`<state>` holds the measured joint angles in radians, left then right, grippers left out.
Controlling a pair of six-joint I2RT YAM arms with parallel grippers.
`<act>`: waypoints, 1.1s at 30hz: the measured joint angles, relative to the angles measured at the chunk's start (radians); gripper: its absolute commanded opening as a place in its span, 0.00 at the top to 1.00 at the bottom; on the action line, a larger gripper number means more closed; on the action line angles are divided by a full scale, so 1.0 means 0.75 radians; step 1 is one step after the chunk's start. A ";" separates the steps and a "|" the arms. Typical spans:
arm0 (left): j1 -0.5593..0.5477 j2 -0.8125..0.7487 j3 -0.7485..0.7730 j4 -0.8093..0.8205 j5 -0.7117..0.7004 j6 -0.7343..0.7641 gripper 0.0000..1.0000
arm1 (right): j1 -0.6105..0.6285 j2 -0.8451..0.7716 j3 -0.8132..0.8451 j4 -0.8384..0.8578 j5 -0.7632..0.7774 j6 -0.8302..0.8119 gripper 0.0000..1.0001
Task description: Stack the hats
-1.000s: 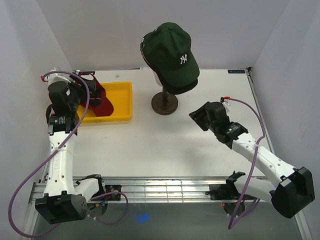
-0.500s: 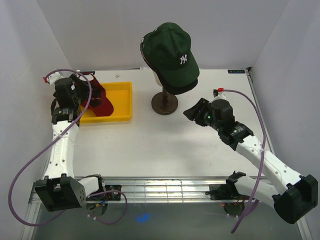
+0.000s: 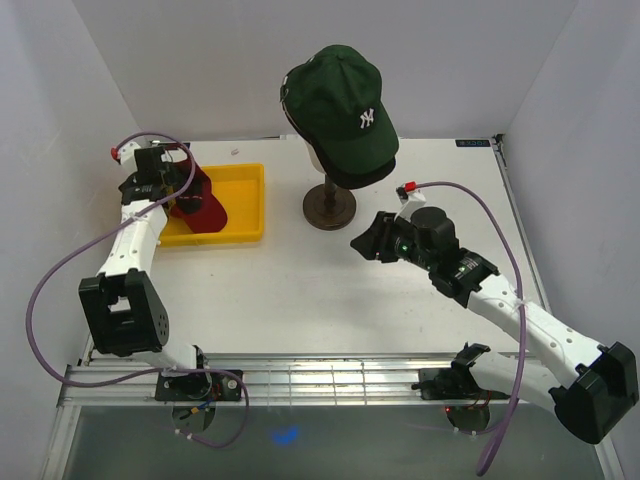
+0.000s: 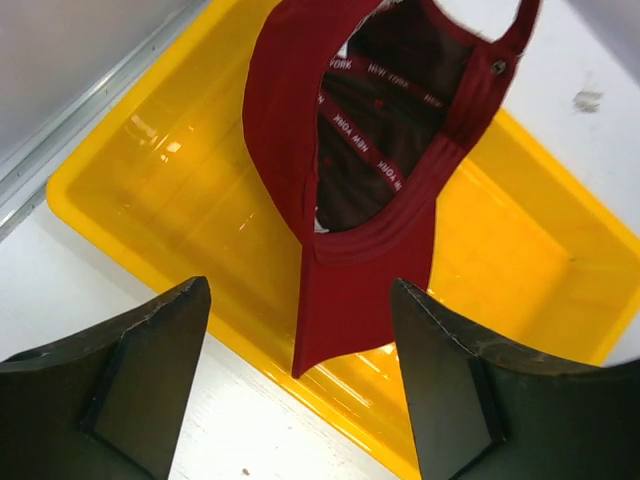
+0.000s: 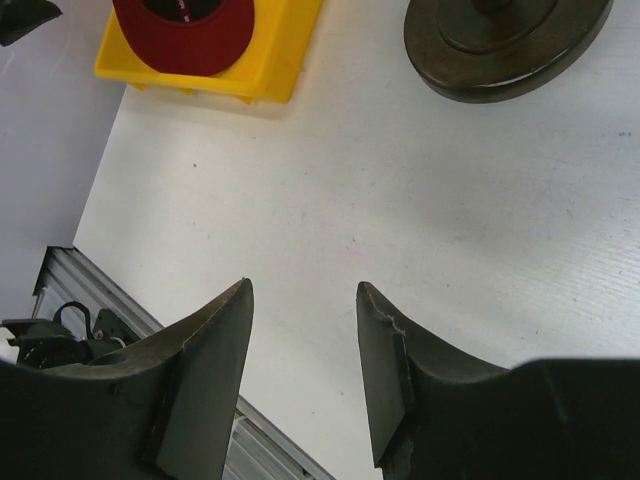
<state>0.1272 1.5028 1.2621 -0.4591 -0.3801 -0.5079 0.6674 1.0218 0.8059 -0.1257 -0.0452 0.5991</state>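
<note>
The side edge of the red hat's brim point(image 3: 183, 210) point(image 4: 306, 298), near where the brim meets the hat's crown, will be gripped by my left gripper.
A red hat point(image 3: 198, 203) lies in the yellow tray point(image 3: 246, 205) at the left, its inside point(image 4: 385, 140) facing my left wrist camera and its brim point(image 4: 360, 300) pointing at the tray's near rim. My left gripper point(image 4: 300, 288) hovers open just short of that brim, touching nothing; from above, the left gripper point(image 3: 180, 188) is over the tray's left end. A dark green hat point(image 3: 340, 100) with a white NY tops the stack on the mannequin stand, with a black hat's edge point(image 3: 368, 176) below it. My right gripper point(image 3: 362, 243) is open and empty above the table, right of the stand's base.
The stand's round dark base point(image 3: 330, 208) sits mid-table and shows in the right wrist view as a base point(image 5: 505, 40) at the top. The tray point(image 5: 285, 55) with the red hat point(image 5: 185, 30) is far off there. White walls enclose the table; a metal rail point(image 3: 330, 380) runs along the near edge.
My left arm has reached forward over the tray's left end and its jaws have opened wider. My right arm has swung left toward the middle of the table.
</note>
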 measured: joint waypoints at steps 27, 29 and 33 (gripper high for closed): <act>0.000 0.238 -0.087 0.187 0.085 0.106 1.00 | 0.220 0.164 0.086 0.073 0.164 -0.162 0.47; 0.000 0.238 -0.054 0.161 0.098 0.120 1.00 | 0.229 0.182 0.118 0.076 0.174 -0.184 0.47; 0.000 0.238 0.039 0.074 0.115 0.139 1.00 | 0.267 0.233 0.179 0.089 0.200 -0.226 0.46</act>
<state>0.1272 1.6814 1.2911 -0.4034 -0.2939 -0.4034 0.8677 1.1965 0.9398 -0.0589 0.1047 0.4294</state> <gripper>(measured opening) 0.040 0.528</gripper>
